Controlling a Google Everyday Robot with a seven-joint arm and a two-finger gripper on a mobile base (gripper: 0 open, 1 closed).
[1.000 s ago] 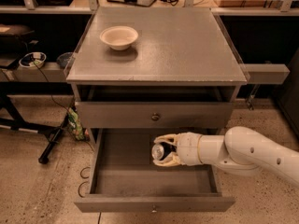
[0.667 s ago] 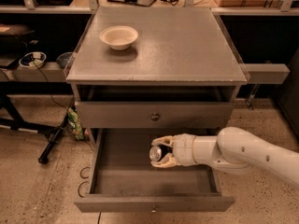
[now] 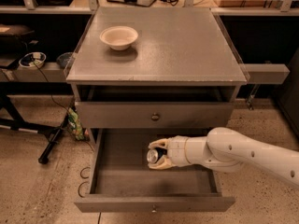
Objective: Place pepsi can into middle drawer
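Note:
I should let go of the pepsi can near the centre of the open middle drawer's bottom (image 3: 153,162), below the round knob.
The pepsi can (image 3: 154,155) is dark with a silver end facing left; it lies on its side between the fingers of my gripper (image 3: 158,154). The gripper is shut on the can and holds it inside the open middle drawer (image 3: 117,176), over the tray's middle, slightly right of centre. Whether the can touches the tray floor I cannot tell. My white arm (image 3: 243,155) reaches in from the right over the drawer's right wall. The drawer is pulled far out, its flat front (image 3: 154,204) nearest the camera.
The closed top drawer front (image 3: 154,116) with a round knob is just above. A cream-white bowl (image 3: 119,37) stands on the cabinet top (image 3: 187,45) at the back left. Cables and a black stand leg (image 3: 51,141) lie on the floor to the left.
The gripper with the can has shifted a little to the left inside the drawer. The can stays in its grasp. The drawer and the bowl have not moved.

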